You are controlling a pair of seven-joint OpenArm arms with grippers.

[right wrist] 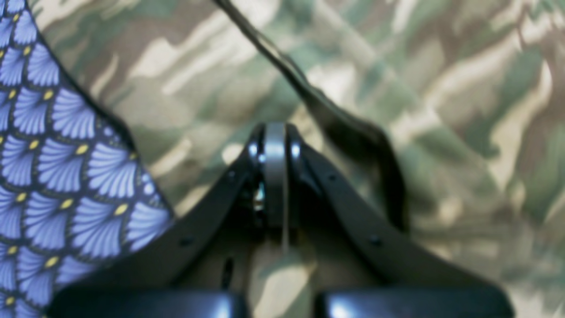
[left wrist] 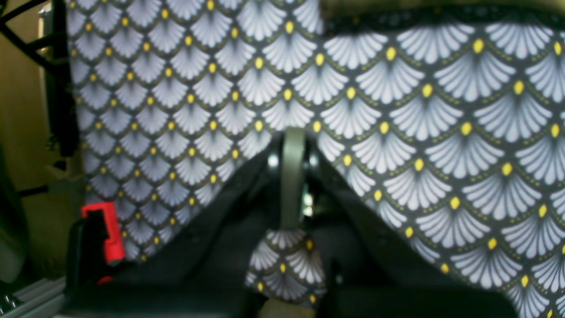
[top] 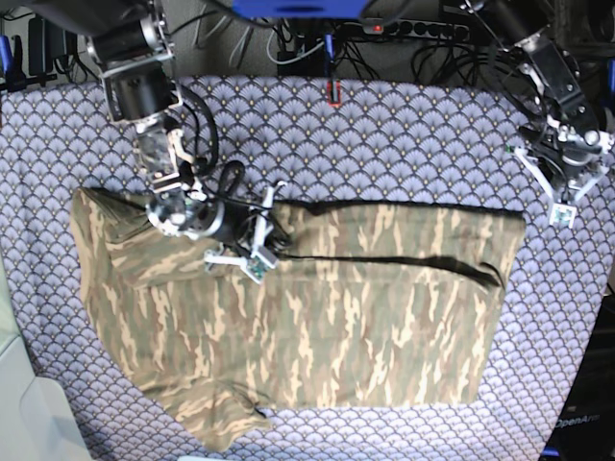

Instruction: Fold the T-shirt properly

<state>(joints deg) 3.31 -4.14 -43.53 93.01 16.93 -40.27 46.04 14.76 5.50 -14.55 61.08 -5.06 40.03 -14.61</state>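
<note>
The robot's empty right gripper should open next just inside the shirt's top edge (top: 227, 237), toward the side of the white surface.
The camouflage T-shirt (top: 336, 317) lies spread across the middle of the patterned table cloth (top: 384, 134), its top edge folded down along a dark line. My right gripper (top: 255, 257) rests on the shirt's upper left part. In the right wrist view it (right wrist: 276, 128) is shut with its tips against the shirt (right wrist: 441, 110), beside a dark fold edge; no fabric shows between the pads. My left gripper (top: 560, 206) hangs over bare cloth just past the shirt's upper right corner. In the left wrist view it (left wrist: 293, 132) is shut and empty above the cloth (left wrist: 397, 110).
Cables and a power strip (top: 384, 24) run along the table's back edge, with a small red object (top: 333, 93) near it. A red clip (left wrist: 108, 229) sits on the table's edge in the left wrist view. A white surface (top: 19, 403) lies at the lower left.
</note>
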